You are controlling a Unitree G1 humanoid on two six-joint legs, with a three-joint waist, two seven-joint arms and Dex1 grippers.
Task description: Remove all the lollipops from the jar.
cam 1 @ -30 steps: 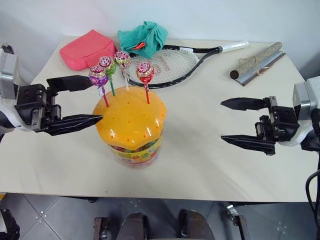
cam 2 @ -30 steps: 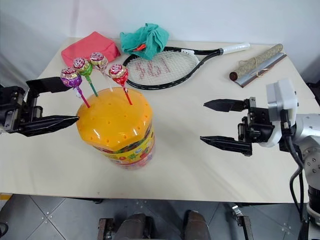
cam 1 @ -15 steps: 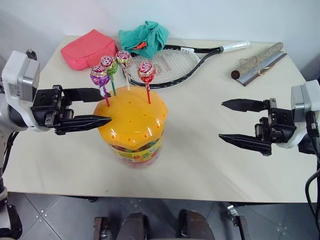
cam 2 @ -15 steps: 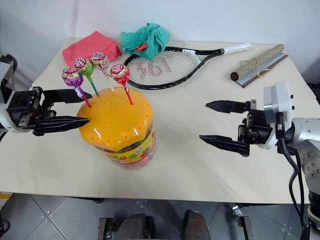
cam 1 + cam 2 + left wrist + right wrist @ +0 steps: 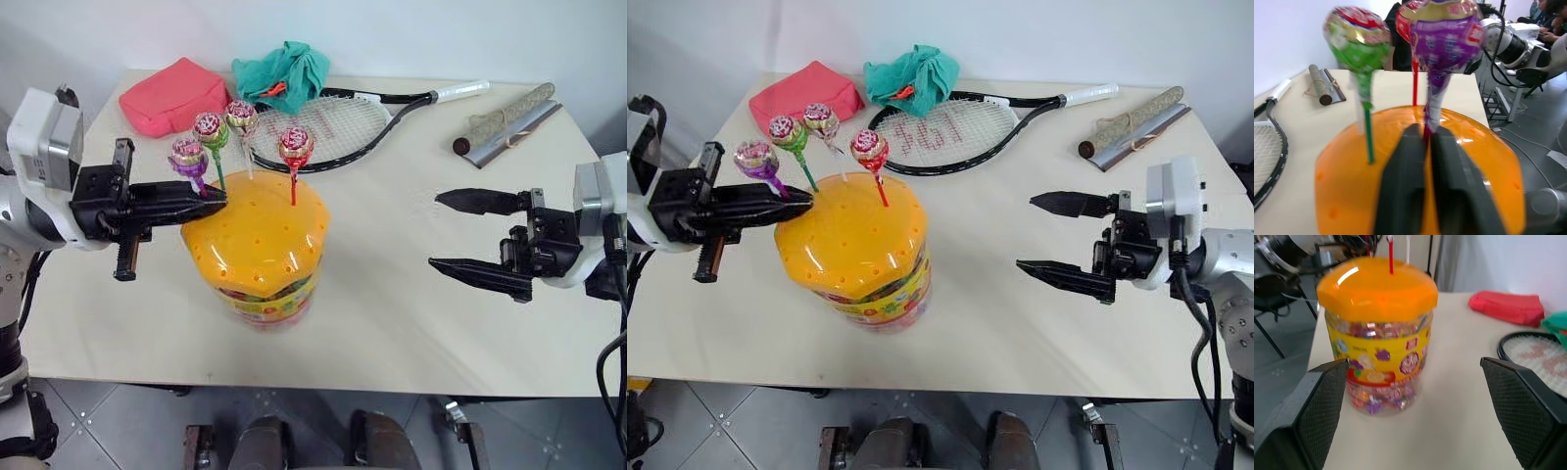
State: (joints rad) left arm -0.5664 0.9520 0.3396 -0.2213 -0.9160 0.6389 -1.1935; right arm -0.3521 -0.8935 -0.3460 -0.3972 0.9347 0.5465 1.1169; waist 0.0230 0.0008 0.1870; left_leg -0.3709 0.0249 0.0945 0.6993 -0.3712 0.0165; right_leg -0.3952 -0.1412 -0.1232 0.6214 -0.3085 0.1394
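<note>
Next, my left gripper sets the purple lollipop, still just above the jar's lid, on the bare table (image 5: 93,263) between the jar and my left arm's base.
The jar (image 5: 257,245), a clear tub with a domed orange lid, stands at the table's left middle. Several lollipops stick up from the lid: purple (image 5: 186,154), green-pink (image 5: 209,127), pink-gold (image 5: 241,116) and red (image 5: 296,145). My left gripper (image 5: 217,196) reaches in level from the left and is shut on the purple lollipop's stick just above the lid. The left wrist view shows the stick pinched between the fingers (image 5: 1400,166), under the purple lollipop (image 5: 1447,41). My right gripper (image 5: 436,230) hangs open to the right of the jar, apart from it and pointing at it.
At the back of the table lie a tennis racket (image 5: 323,127), a red pouch (image 5: 171,95), a teal cloth (image 5: 279,70) and a rolled bundle on a grey strip (image 5: 505,116). Bare tabletop (image 5: 392,313) lies between the jar and my right gripper.
My left gripper went from wide open to shut on the purple lollipop's stick, and that lollipop now leans left. The right gripper has kept still and open.
</note>
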